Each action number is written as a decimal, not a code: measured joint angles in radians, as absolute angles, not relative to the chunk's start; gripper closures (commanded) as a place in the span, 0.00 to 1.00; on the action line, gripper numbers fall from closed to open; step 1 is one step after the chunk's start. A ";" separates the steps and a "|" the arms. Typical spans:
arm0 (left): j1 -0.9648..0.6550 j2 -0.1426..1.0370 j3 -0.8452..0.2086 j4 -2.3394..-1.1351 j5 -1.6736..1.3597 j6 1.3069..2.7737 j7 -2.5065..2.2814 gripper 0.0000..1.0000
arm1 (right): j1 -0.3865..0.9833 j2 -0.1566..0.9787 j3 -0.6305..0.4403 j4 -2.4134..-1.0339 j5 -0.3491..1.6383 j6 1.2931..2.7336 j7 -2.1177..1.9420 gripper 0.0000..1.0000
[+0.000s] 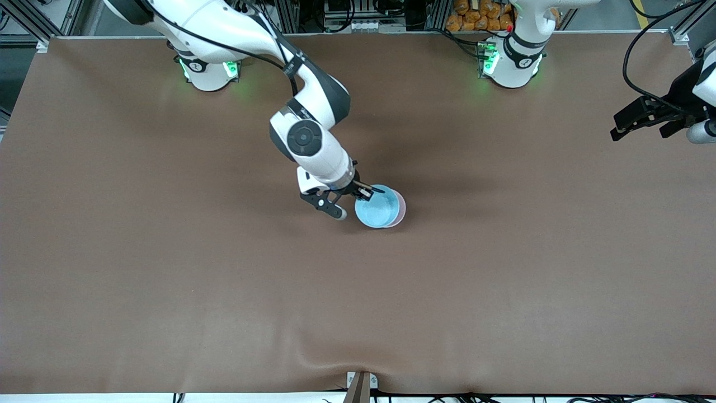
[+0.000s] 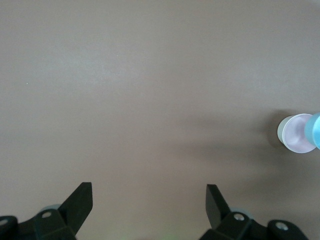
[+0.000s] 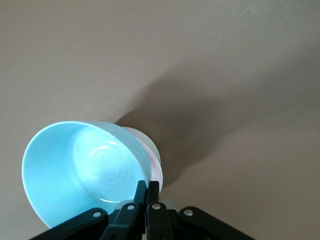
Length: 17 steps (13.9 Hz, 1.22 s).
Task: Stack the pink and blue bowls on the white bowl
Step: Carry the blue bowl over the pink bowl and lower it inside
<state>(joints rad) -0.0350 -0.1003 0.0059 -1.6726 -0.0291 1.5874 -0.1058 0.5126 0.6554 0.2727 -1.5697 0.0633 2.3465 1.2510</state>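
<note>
I should let go of the light blue bowl with my right gripper inside the pale pink bowl [image 1: 382, 210] [image 3: 123, 166], so it nests in that bowl's rim. The blue bowl is now tilted over it.
My right gripper [image 1: 366, 193] is shut on the rim of the light blue bowl [image 1: 376, 211] near the table's middle. It holds the bowl tilted over the pale pink bowl [image 1: 400, 206], whose rim shows beside it. In the right wrist view the fingers of this gripper [image 3: 149, 186] pinch the blue bowl [image 3: 75, 165]. The pink bowl [image 3: 157, 172] sits nested in the white bowl [image 3: 150, 146] under it. The left wrist view shows the white bowl [image 2: 280, 131], the pink bowl [image 2: 299, 134] and the blue bowl [image 2: 316, 131] far off. My left gripper [image 1: 640, 133] waits open and empty over the left arm's end of the table.
The brown table cloth [image 1: 168, 252] has a fold near its front edge by a small bracket [image 1: 361, 386]. The two arm bases [image 1: 208, 70] stand along the farther edge. Cables and orange items lie past the table there.
</note>
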 measured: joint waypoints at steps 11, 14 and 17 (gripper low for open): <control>-0.035 -0.099 0.006 -1.674 -0.029 1.588 -0.106 0.00 | 0.518 0.698 0.267 -1.477 0.057 2.270 1.287 1.00; -0.035 -0.095 0.006 -1.675 -0.029 1.588 -0.106 0.00 | 0.527 0.699 0.270 -1.457 0.055 2.243 1.290 1.00; -0.035 -0.094 0.006 -1.675 -0.029 1.589 -0.106 0.00 | 0.563 0.714 0.266 -1.462 0.030 2.244 1.321 1.00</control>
